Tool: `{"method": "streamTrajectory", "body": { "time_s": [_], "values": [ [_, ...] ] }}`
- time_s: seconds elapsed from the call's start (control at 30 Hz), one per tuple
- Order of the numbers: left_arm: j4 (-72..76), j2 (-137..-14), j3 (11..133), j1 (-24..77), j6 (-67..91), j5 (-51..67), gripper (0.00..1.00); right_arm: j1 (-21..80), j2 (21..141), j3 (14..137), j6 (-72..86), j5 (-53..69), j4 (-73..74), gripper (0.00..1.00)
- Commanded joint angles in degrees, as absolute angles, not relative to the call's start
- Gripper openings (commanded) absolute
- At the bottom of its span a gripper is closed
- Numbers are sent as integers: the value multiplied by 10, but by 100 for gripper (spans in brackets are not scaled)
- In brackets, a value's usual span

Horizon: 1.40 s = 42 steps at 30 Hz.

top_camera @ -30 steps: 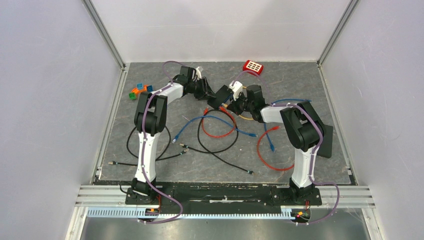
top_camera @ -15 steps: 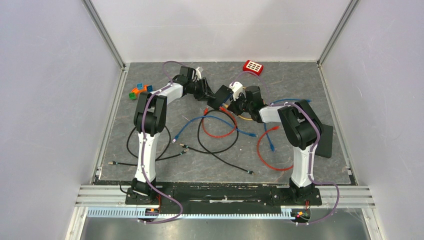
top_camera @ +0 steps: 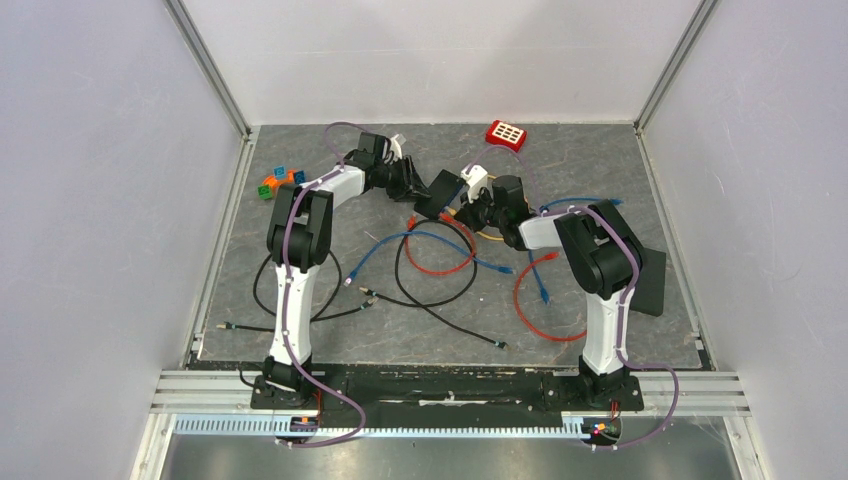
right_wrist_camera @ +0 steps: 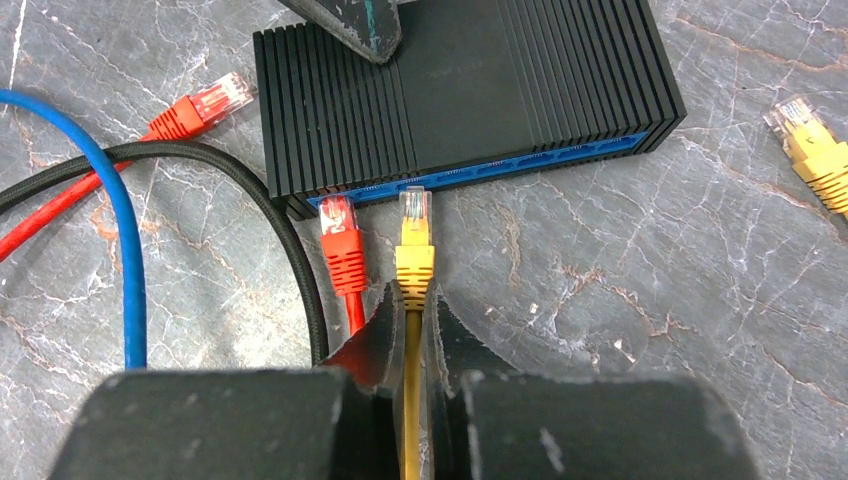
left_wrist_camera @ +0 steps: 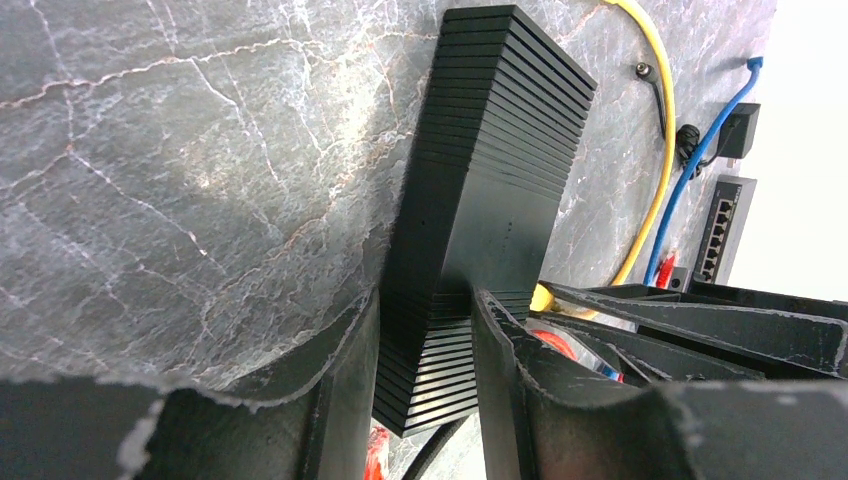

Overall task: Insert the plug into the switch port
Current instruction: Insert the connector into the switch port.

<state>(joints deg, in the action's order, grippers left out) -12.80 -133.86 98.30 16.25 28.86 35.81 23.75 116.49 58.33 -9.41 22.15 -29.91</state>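
Next, I release the yellow plug from my right gripper in the blue-edged switch port (top_camera: 443,199) (right_wrist_camera: 415,187) next to the red plug.
The switch (right_wrist_camera: 470,90) is a black ribbed box with a blue-edged row of ports on its front. My left gripper (left_wrist_camera: 425,310) is shut on the switch (left_wrist_camera: 490,180), one finger on each broad face. My right gripper (right_wrist_camera: 412,300) is shut on the yellow cable just behind the yellow plug (right_wrist_camera: 414,240). The plug's clear tip touches the port row, at the mouth of a port. From above, both grippers meet at the switch (top_camera: 438,192) at the middle of the table's far part, left gripper (top_camera: 420,187) and right gripper (top_camera: 470,205).
A red plug (right_wrist_camera: 342,240) lies right beside the yellow one, its tip also at the port row. Red, blue and black cables (top_camera: 440,262) loop over the mat. A second yellow plug (right_wrist_camera: 815,150), a red box (top_camera: 507,133), coloured blocks (top_camera: 277,181) and a black plate (top_camera: 645,282) lie around.
The right arm has shifted slightly left, toward the switch. The left arm and the switch have stayed still.
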Motion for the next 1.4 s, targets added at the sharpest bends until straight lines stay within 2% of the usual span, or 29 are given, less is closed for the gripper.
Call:
{"method": "streamTrajectory", "body": {
  "time_s": [0.0, 0.37, 0.67, 1.03, 1.37],
  "values": [
    [-166, -1331, 993, 170, 251, 383, 45, 238, 1132, 585, -109, 235, -336, 0],
    [-179, -1346, 1019, 171, 231, 400, 45, 236, 1150, 590, -108, 269, -359, 0],
    [-206, -1382, 1075, 168, 174, 463, 45, 227, 1202, 667, -91, 318, -312, 0],
    [-112, -1375, 1014, 173, 242, 525, 44, 229, 1236, 712, -29, 322, -338, 0],
    [-127, -1379, 1008, 182, 208, 578, 42, 237, 1258, 750, -46, 331, -359, 0]
  ]
}}
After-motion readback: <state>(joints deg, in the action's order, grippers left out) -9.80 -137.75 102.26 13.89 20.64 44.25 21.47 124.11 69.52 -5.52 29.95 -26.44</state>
